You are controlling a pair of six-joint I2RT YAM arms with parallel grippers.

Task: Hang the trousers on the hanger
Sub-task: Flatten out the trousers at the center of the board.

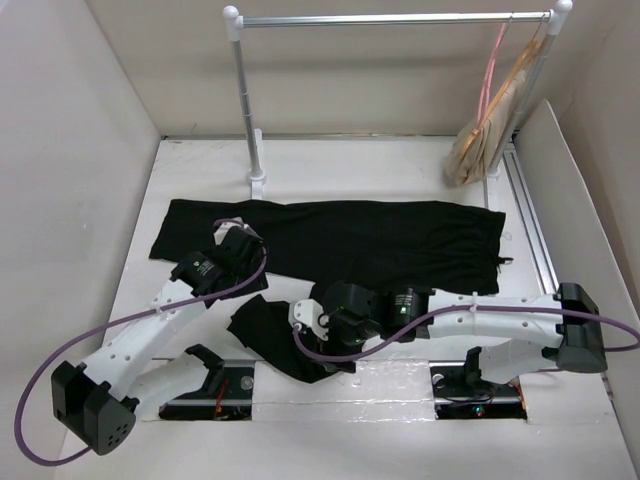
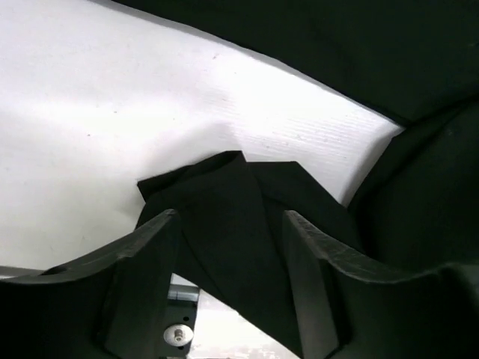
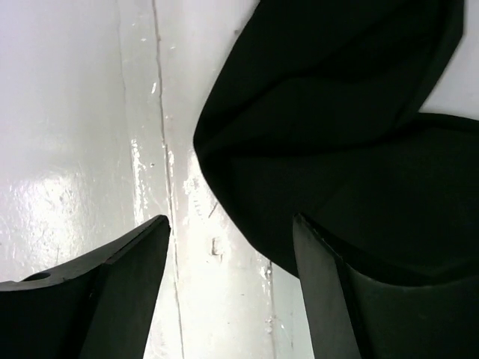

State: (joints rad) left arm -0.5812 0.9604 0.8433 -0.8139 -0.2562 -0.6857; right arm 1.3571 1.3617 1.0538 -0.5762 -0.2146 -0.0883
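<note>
The trousers' flap bends toward the front, off the trousers' flat part, so the robot's left gripper should grab the flap's loose end (image 1: 247,318) and pull it straight over that flat part.
The black trousers (image 1: 380,240) lie flat across the middle of the table, with one end folded into a bunched flap (image 1: 268,340) near the front. The pink hanger (image 1: 490,75) hangs from the rail at the back right, far from both arms. My left gripper (image 1: 243,262) is open over the trousers' left part; in the left wrist view (image 2: 228,217) the folded cloth (image 2: 232,194) lies between and below its fingers. My right gripper (image 1: 312,330) is open at the flap; in the right wrist view (image 3: 232,221) the cloth edge (image 3: 337,112) reaches its right finger (image 3: 329,284).
A metal clothes rail (image 1: 390,18) on a white-footed post (image 1: 245,110) stands at the back. A beige garment on a wooden hanger hangs beside the pink one. White walls enclose the table on the left, back and right. The arm base mounts (image 1: 215,385) sit at the near edge.
</note>
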